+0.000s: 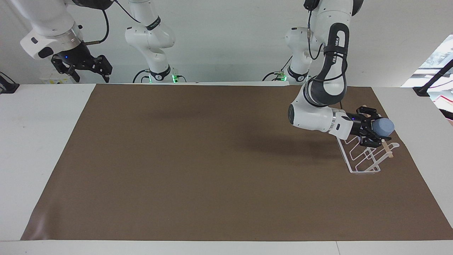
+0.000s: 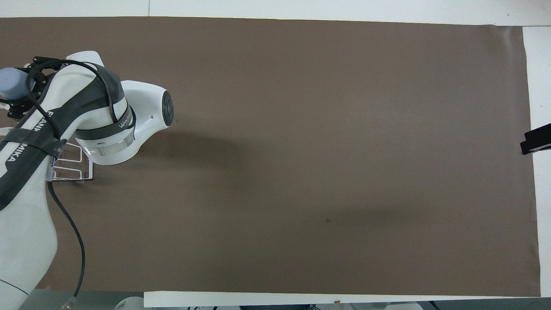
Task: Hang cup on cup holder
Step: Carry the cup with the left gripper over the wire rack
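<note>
I should release the light-blue cup, now held just above the cup holder's wooden rod, with my left gripper on the far end of the white wire cup holder (image 2: 66, 110).
The light-blue cup (image 1: 385, 126) lies on its side in my left gripper (image 1: 374, 128), which is shut on it. The gripper reaches out level and holds the cup just above the white wire cup holder (image 1: 362, 163), over its wooden rod (image 1: 388, 151). The cup holder stands on the brown mat at the left arm's end of the table. In the overhead view the cup (image 2: 9, 84) and left gripper (image 2: 26, 86) show at the view's edge, and the arm hides most of the cup holder (image 2: 71, 165). My right gripper (image 1: 83, 66) is open and empty, raised over the right arm's end.
A brown mat (image 1: 212, 170) covers most of the white table (image 1: 39, 141). The right gripper's tip (image 2: 535, 142) shows at the mat's edge in the overhead view.
</note>
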Robot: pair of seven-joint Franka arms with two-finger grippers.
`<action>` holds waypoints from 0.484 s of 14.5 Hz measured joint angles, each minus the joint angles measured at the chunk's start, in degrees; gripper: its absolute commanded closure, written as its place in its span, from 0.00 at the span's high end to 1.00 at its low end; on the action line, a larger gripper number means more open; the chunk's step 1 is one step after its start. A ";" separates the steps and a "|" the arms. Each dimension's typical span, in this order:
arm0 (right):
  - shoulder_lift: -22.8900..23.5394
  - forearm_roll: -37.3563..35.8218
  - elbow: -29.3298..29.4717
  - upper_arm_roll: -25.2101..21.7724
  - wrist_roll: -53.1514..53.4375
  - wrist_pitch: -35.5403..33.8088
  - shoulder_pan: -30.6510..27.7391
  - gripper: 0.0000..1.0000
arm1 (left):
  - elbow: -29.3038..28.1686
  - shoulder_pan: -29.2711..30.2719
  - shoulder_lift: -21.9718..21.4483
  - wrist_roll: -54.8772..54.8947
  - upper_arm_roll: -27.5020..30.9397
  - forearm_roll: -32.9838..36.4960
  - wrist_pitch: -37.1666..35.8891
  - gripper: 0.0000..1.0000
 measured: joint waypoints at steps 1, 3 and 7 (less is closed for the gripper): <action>0.00 0.00 -0.10 -0.44 0.00 0.03 0.02 0.99 | 0.08 0.01 0.46 -0.96 0.00 0.22 -0.25 0.00; 0.00 0.00 -0.40 -0.91 -0.02 0.02 0.24 0.99 | 0.21 0.07 1.05 -2.08 0.01 0.38 -0.35 0.00; 0.00 0.00 -0.72 -1.26 -0.02 0.01 0.42 0.99 | 0.22 0.37 1.91 -3.58 0.00 0.56 -0.35 0.00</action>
